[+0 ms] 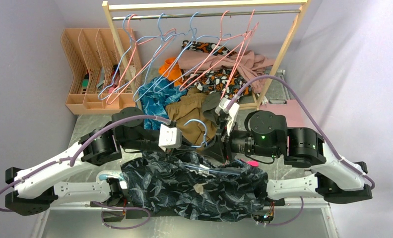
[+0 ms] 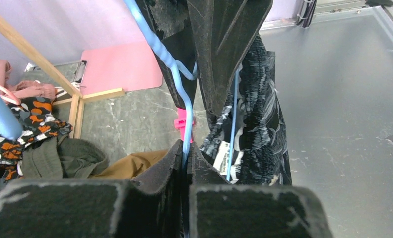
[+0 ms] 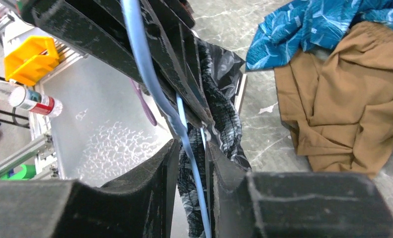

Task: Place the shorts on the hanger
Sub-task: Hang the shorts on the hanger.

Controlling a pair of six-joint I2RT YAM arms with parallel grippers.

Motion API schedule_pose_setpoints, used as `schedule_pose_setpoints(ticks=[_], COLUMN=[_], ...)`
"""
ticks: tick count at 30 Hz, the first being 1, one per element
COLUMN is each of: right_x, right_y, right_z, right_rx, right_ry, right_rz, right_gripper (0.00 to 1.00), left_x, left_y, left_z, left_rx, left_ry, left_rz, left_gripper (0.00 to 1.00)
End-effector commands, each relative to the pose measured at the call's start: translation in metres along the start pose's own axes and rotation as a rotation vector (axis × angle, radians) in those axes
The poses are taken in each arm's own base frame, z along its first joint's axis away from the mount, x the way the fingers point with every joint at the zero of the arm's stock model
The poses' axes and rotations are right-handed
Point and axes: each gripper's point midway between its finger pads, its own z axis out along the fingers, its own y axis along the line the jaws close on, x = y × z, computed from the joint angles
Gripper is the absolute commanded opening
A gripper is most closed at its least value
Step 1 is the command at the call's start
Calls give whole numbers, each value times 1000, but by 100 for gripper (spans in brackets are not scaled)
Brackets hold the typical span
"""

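The hanger's wire sits loose in my right gripper below the twisted neck; it should move up and close on the neck point(image 3: 176, 122) before my left gripper opens.
The dark leaf-print shorts point(image 1: 194, 186) hang from a light-blue wire hanger point(image 1: 198, 130) held up over the near edge of the table between the two arms. My left gripper point(image 2: 186, 147) is shut on the hanger's wire point(image 2: 184, 106), just below the twisted neck. The shorts point(image 2: 259, 124) and their white label hang beyond it. My right gripper point(image 3: 192, 148) stands slightly open. The blue wire point(image 3: 187, 141) runs between its fingers against the right one, with a gap on the left, and the shorts point(image 3: 224, 124) hang behind.
A wooden rack point(image 1: 204, 6) at the back carries pink and blue hangers. Under it lie a teal garment point(image 1: 157, 96), a brown garment point(image 1: 189, 111) and other clothes. A peach file organiser point(image 1: 88, 69) stands back left. A pink clipboard point(image 2: 117, 67) lies on the table.
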Motion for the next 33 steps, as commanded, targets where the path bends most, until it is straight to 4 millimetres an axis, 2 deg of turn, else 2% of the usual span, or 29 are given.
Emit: schedule_pose_setpoints(ticks=[1, 7, 16, 22, 29, 33], right_x=[-5, -8, -31, -30, -24, -25], right_y=[-6, 0, 7, 10, 11, 12], right_z=[-4, 0, -16, -12, -1, -1], right_rx=[20, -25, -87, -104, -100, -109], right_ry=[-78, -135, -297, -305, -260, -265], right_rz=[25, 29, 32, 32, 22, 21], right_gripper=[31, 33, 36, 26, 29, 20], left_x=[-14, -13, -13, -14, -17, -19], left_y=[10, 7, 4, 4, 3, 2], left_z=[-2, 1, 2, 4, 3, 1], left_rx=[-45, -20, -3, 3, 11, 8], left_ry=[-51, -41, -39, -43, -55, -63], left_rz=[30, 24, 25, 24, 26, 30], left_gripper=[7, 7, 7, 7, 7, 7])
